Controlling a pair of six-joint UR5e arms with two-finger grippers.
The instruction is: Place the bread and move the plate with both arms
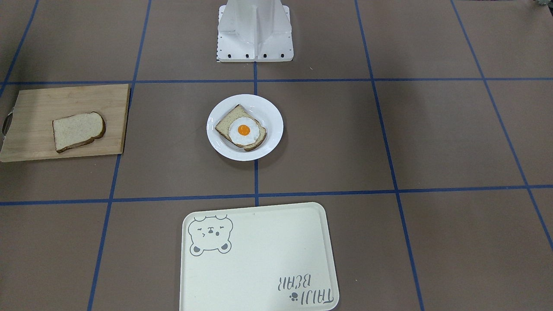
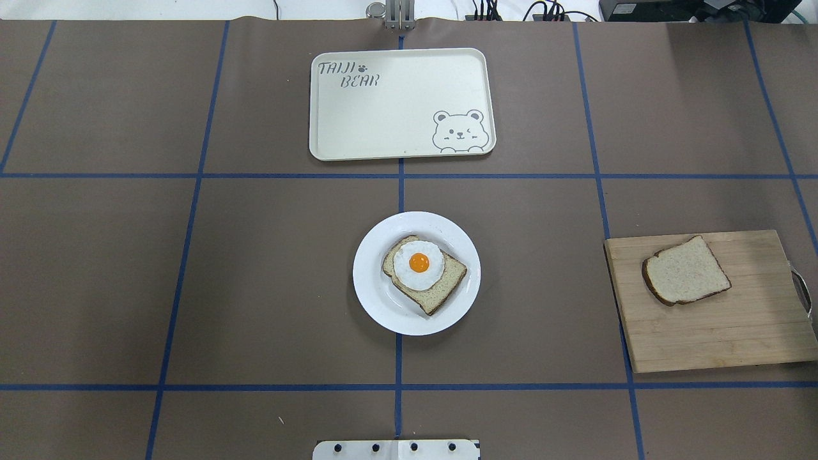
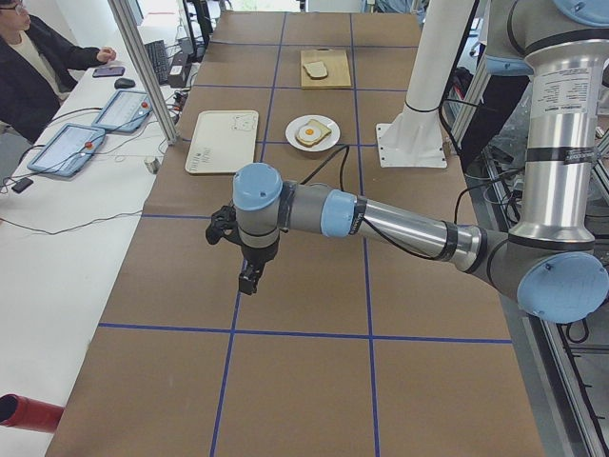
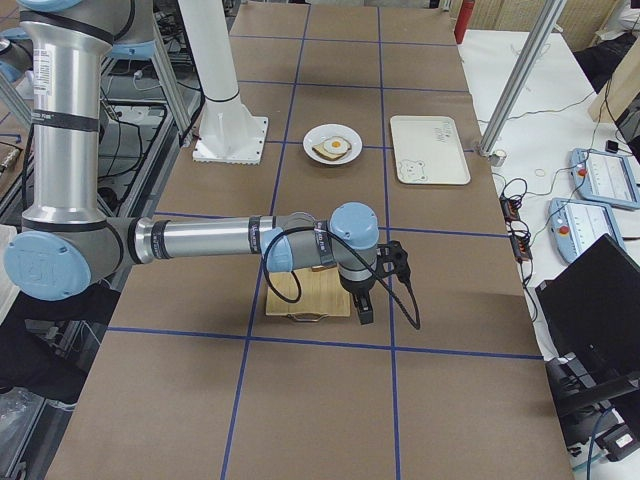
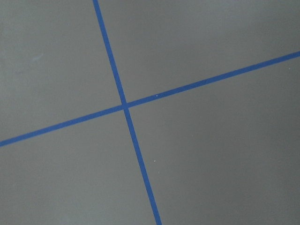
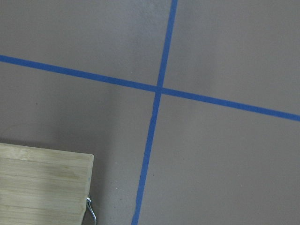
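The straight edge of the plain bread [image 1: 54,125] faces the cutting board's metal handle, and my right gripper needs to close on it near the corner closer to the robot base.
The plain bread [image 2: 687,271] lies on a wooden cutting board [image 2: 716,332] on the robot's right side; it also shows in the front-facing view [image 1: 78,131]. The white plate [image 2: 377,300] sits mid-table and holds a slice topped with a fried egg [image 2: 422,271]. The left gripper [image 3: 249,276] hangs over bare table, far from the plate. The right gripper [image 4: 363,312] hangs just past the board's outer end. Both show only in the side views, so I cannot tell whether they are open or shut. Neither wrist view shows fingers.
A cream tray with a bear drawing [image 2: 383,108] lies beyond the plate, on the far side from the robot base [image 1: 255,39]. The right wrist view shows a corner of the board [image 6: 42,187] and its metal handle. Blue tape lines cross the brown table. A person [image 3: 33,67] sits beside it.
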